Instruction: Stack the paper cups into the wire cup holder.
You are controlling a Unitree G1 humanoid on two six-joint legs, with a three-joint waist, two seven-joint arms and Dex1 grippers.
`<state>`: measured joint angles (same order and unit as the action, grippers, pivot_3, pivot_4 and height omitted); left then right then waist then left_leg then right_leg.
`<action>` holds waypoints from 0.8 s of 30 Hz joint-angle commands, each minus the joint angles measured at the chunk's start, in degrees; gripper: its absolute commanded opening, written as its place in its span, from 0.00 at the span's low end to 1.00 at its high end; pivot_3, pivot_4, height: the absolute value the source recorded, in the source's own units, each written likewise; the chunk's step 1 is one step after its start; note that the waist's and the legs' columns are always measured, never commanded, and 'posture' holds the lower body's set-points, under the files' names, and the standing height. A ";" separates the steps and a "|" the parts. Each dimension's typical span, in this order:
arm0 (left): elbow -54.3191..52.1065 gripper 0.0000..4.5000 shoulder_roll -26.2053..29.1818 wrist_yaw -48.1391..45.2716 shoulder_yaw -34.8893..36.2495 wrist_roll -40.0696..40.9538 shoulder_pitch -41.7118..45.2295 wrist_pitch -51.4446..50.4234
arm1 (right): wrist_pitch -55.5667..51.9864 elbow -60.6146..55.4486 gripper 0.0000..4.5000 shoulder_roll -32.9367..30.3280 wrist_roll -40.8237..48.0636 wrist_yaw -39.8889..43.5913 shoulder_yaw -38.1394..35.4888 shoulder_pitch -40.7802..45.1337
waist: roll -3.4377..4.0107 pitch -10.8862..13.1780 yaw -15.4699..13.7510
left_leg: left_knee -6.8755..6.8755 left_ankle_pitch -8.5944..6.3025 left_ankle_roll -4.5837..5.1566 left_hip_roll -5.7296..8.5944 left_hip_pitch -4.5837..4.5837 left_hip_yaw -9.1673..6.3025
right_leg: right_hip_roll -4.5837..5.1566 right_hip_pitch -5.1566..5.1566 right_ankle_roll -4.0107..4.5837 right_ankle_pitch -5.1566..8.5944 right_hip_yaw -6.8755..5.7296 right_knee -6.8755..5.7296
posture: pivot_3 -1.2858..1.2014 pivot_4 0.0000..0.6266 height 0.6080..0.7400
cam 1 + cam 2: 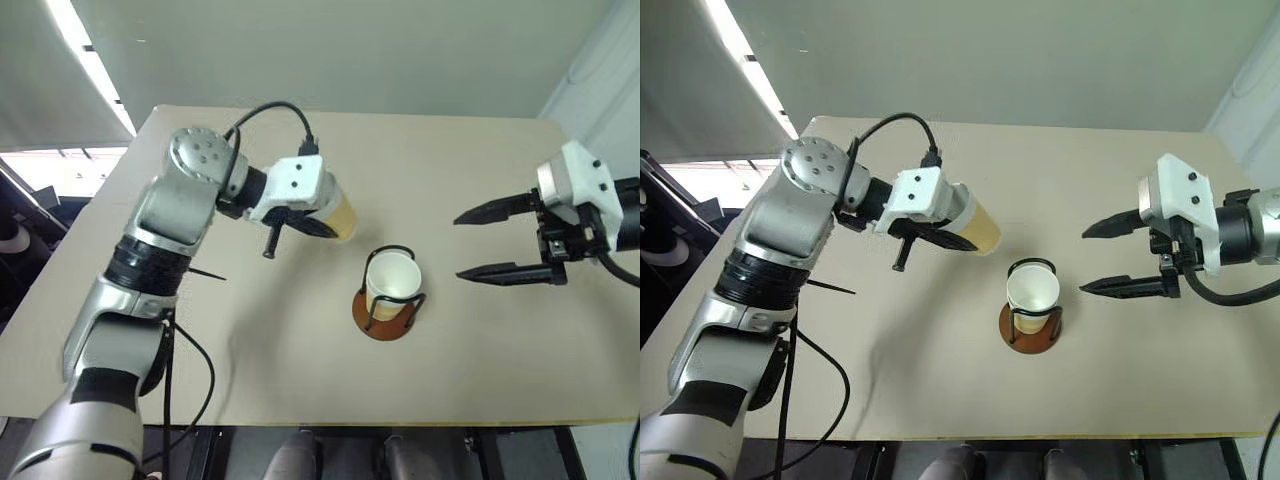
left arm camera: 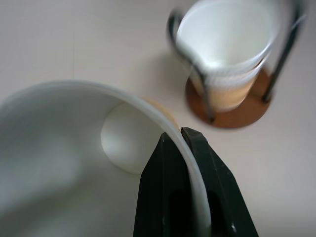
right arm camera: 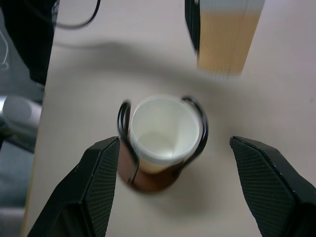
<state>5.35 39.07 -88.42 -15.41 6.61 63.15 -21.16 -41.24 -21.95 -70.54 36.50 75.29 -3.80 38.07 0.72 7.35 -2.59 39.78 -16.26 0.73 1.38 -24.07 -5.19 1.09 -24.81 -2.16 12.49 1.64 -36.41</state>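
Note:
The robot's left gripper needs to release the held paper cup inside the upright paper cup (image 1: 390,273) (image 2: 228,37) that stands in the wire cup holder.
A paper cup (image 1: 341,214), pale tan outside and white inside, hangs tilted above the table, with my left gripper (image 2: 180,135) shut on its rolled rim. The wire cup holder (image 1: 386,323), a reddish-brown disc with black wire loops, stands at the table's middle, down and to the right of the held cup. Another paper cup (image 1: 392,279) sits upright inside the holder. To the right of the holder, my right gripper (image 1: 459,245) stands open above the table, nothing between its fingers, pointing toward the holder.
The tan table (image 1: 480,170) carries only the holder. A black cable (image 1: 275,108) loops above my left wrist, and another hangs off the table's left front edge. The table's right edge lies under my right arm.

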 commanded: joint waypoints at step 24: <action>-6.70 0.00 0.76 -4.08 -5.84 14.33 8.70 -8.30 | -2.88 2.03 0.80 -5.71 3.41 2.88 -3.47 10.81 | 0.01 0.00 0.23 | 0.38 0.04 0.11 0.01 0.19 0.00 | 0.02 0.14 -0.01 -0.01 0.01 -0.45 | 0.52 0.24 1.00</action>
<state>-1.54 39.42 -90.36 -20.87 20.98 71.63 -31.28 -43.53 -19.88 -75.01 38.86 78.11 -4.79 47.46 0.73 7.35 -2.36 40.16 -16.23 0.84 1.40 -23.88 -5.19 1.12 -24.67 -2.17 12.48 1.65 -36.85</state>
